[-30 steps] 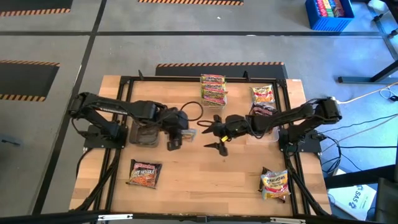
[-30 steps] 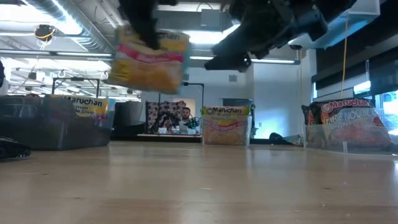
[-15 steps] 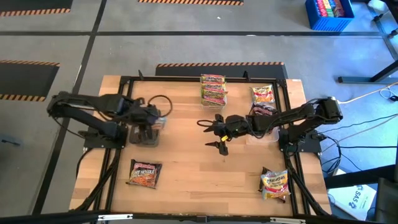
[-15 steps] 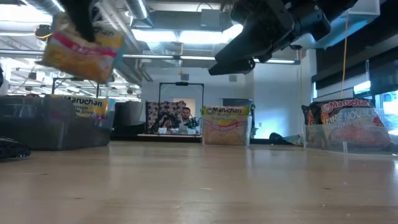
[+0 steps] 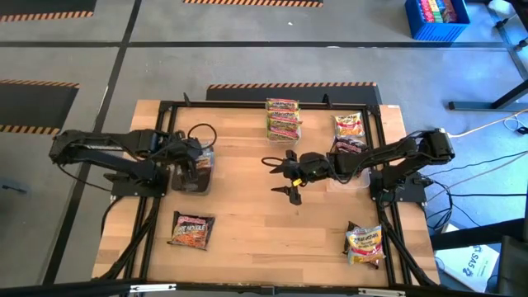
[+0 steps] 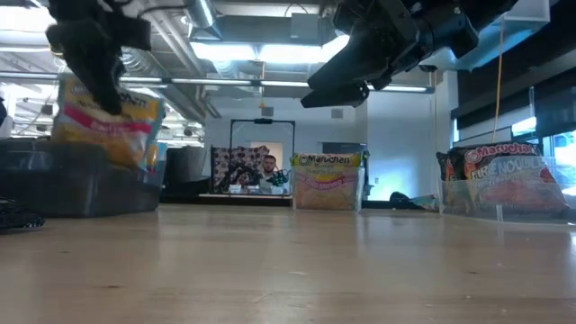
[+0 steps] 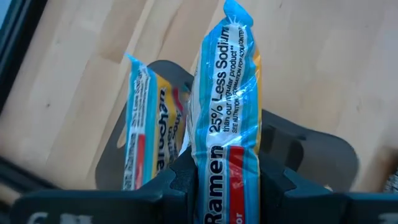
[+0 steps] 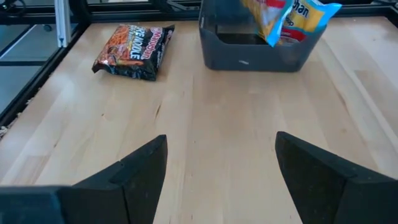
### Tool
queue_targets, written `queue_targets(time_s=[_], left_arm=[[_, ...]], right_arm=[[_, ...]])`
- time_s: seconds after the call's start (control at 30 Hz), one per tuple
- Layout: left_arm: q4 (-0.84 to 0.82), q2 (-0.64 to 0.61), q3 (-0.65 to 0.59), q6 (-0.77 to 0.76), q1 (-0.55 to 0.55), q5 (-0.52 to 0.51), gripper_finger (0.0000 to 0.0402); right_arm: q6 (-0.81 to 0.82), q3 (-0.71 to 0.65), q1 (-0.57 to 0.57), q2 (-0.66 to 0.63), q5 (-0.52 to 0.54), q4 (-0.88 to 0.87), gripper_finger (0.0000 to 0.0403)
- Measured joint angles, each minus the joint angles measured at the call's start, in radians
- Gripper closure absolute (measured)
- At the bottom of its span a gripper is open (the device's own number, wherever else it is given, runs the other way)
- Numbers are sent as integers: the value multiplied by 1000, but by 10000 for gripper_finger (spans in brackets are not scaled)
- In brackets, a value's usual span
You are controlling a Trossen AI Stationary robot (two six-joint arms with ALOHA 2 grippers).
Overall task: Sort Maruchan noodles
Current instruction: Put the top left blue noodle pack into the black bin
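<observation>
My left gripper should release the Maruchan packet in the dark grey tub (image 5: pixel 195 164) (image 7: pixel 206 148), beside the second yellow packet.
My left gripper (image 5: pixel 196 158) is shut on a yellow Maruchan noodles packet with blue ends (image 7: pixel 227 99), over the dark grey tub (image 5: pixel 191 177) at the table's left. A second yellow packet (image 7: pixel 146 130) stands on edge inside that tub. My right gripper (image 5: pixel 285 175) hovers open above the table's middle with nothing between its fingers (image 8: pixel 221 168). A dark packet (image 5: pixel 191 231) lies flat near the front left. An orange-yellow packet (image 5: pixel 365 243) lies at the front right. My left gripper pinches the packet's two flat faces (image 7: pixel 225 171) between its two fingers, at the packet's upper end. The fingers come from above, slanting down. The packet hangs on edge below them (image 6: pixel 106 121), its lower end at the tub's rim (image 8: pixel 273 38).
Yellow-green packets (image 5: pixel 283 118) are stacked at the far middle. Orange-red packets (image 5: pixel 350 125) and dark packets (image 5: pixel 349 147) stand at the far right, the dark ones in a clear tub (image 6: pixel 504 193). Bare wood (image 5: pixel 264 223) lies between the arms and the front edge.
My left gripper has carried the yellow packet from the table's middle toward the left edge and a little down. It now hangs over the dark tub. The packet stayed hanging below the fingers all the way.
</observation>
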Motion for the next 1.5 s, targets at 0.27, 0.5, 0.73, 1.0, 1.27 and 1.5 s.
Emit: queue_targets(time_s=[0.27,0.5,0.73,1.0,1.27,1.5], left_arm=[[98,10,-102,63,78,11,311],[113,11,-112,71,96,14,311],[172,24,-146,40,102,6,311],[175,110,-143,39,133,6,311],[176,185,-139,41,154,-4,307],[155,182,-135,41,154,10,259]], right_arm=[[12,0,0,0,0,-3,126],[12,0,0,0,0,-7,126],[14,0,0,0,-1,-7,126],[14,0,1,0,-12,-9,126],[14,0,1,0,-21,-20,126],[14,0,1,0,-28,-20,126]])
